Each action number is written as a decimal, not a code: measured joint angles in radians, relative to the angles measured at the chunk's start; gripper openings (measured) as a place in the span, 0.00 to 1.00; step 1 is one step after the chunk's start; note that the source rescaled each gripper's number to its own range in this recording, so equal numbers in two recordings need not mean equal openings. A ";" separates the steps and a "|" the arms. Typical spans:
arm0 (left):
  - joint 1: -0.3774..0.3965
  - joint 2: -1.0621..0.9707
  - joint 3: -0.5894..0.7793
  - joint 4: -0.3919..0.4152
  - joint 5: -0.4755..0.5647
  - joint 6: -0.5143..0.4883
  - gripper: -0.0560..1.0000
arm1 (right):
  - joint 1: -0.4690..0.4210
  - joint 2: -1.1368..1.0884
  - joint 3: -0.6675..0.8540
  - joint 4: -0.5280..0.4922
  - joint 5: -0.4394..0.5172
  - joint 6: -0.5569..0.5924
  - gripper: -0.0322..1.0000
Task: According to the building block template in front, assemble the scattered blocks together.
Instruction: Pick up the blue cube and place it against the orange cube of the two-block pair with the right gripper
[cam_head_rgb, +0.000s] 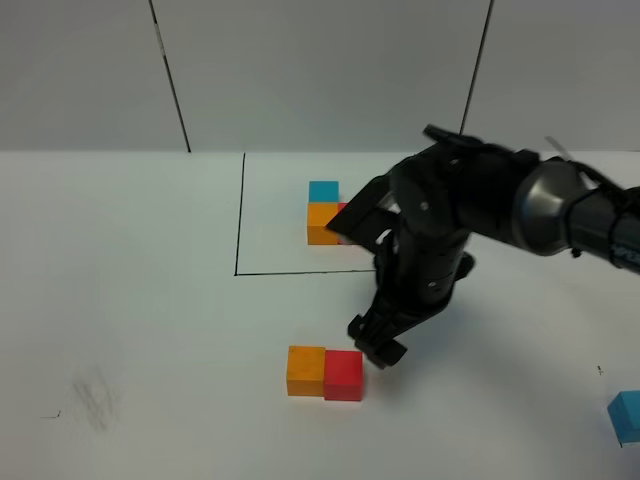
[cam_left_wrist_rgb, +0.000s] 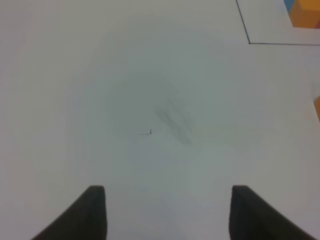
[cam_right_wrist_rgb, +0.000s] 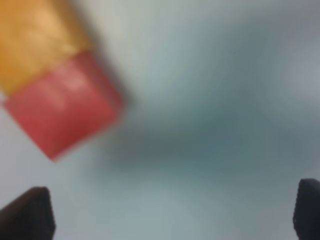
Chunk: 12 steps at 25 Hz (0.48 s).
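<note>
The light blue cube lies alone, away from the red cube, and my right gripper will go to it next and close on the blue cube's sides (cam_head_rgb: 626, 416).
The template (cam_head_rgb: 325, 212) is a touching trio of blue, orange and red cubes inside the black-lined frame at the back; the right arm hides part of it. Of the scattered blocks, the orange cube (cam_head_rgb: 306, 370) and red cube (cam_head_rgb: 343, 375) sit side by side, touching, in front of the frame. The light blue cube (cam_head_rgb: 627, 417) lies alone at the far right edge. My right gripper (cam_head_rgb: 375, 345) hangs open and empty just above and right of the red cube (cam_right_wrist_rgb: 62, 112). My left gripper (cam_left_wrist_rgb: 167, 215) is open over bare table.
A grey smudge (cam_head_rgb: 95, 400) and a small black mark (cam_left_wrist_rgb: 150, 132) are on the white table at the front left. The frame's corner line (cam_left_wrist_rgb: 249, 42) shows in the left wrist view. A white wall with black seams stands behind the table.
</note>
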 joint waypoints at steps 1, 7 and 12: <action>0.000 0.000 0.000 0.000 0.000 0.000 0.25 | -0.021 -0.022 0.004 -0.025 0.035 0.069 0.93; 0.000 0.000 0.000 0.000 0.000 0.000 0.25 | -0.120 -0.229 0.245 -0.152 -0.056 0.376 0.88; 0.000 0.000 0.000 0.000 0.000 -0.001 0.25 | -0.187 -0.430 0.500 -0.187 -0.218 0.537 0.87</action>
